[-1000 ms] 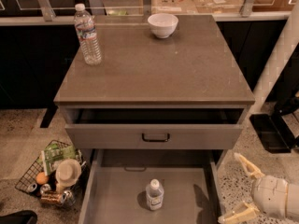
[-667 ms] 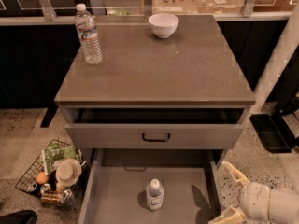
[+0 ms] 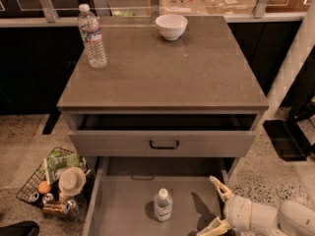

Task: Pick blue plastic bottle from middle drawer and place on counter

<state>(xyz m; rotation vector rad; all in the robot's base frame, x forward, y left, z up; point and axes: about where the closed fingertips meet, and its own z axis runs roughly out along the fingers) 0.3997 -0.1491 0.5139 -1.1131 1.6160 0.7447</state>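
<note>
The body (image 3: 163, 206) of the short plastic bottle, just below its white cap, should be gripped next by my gripper.
The plastic bottle (image 3: 163, 205), short and clear with a white cap and pale label, stands upright on the bare grey floor of the pulled-out middle drawer (image 3: 118, 205). My gripper (image 3: 215, 203) is at the drawer's right side, to the right of the bottle and apart from it, with its pale fingers (image 3: 219, 187) spread open and empty. The grey-brown counter (image 3: 167, 68) tops the cabinet above.
A taller clear bottle (image 3: 92, 36) with a red-and-blue label and a white bowl (image 3: 171, 26) stand on the counter's far part. The drawer with a black handle (image 3: 164, 144) is slightly open above. A wire basket (image 3: 51, 181) of items sits on the floor at left.
My gripper has moved left and toward the drawer, now reaching over its right side nearer the bottle. The bottle has not moved.
</note>
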